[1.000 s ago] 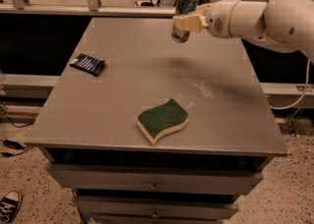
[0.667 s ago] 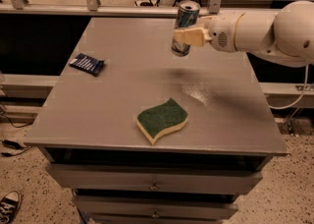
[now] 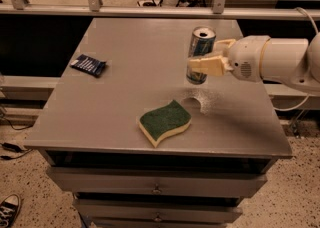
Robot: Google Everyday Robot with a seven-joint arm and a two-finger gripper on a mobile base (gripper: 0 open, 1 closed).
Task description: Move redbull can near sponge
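Observation:
My gripper has a spot for the redbull can, now held a little above the table, close against the sponge's far edge. It will put the can down upright there on the grey table point(image 3: 189, 105).
The redbull can point(image 3: 200, 47) is silver and blue with a silver top. My gripper point(image 3: 207, 59) is shut on its middle and holds it upright, a little above the grey table point(image 3: 125, 117), right of centre. The arm comes in from the right. The sponge point(image 3: 165, 121), dark green on pale yellow foam, lies flat near the table's front edge, below and to the left of the can. The can's shadow falls on the table just beyond the sponge.
A small dark blue striped packet point(image 3: 88, 65) lies at the table's left side. A metal railing point(image 3: 150, 2) runs behind the table. Drawers point(image 3: 155, 188) sit under the tabletop. A shoe point(image 3: 7, 211) is on the floor at lower left.
My gripper has carried the can from the table's back edge forward and down, closer to the sponge. The sponge and packet have not moved.

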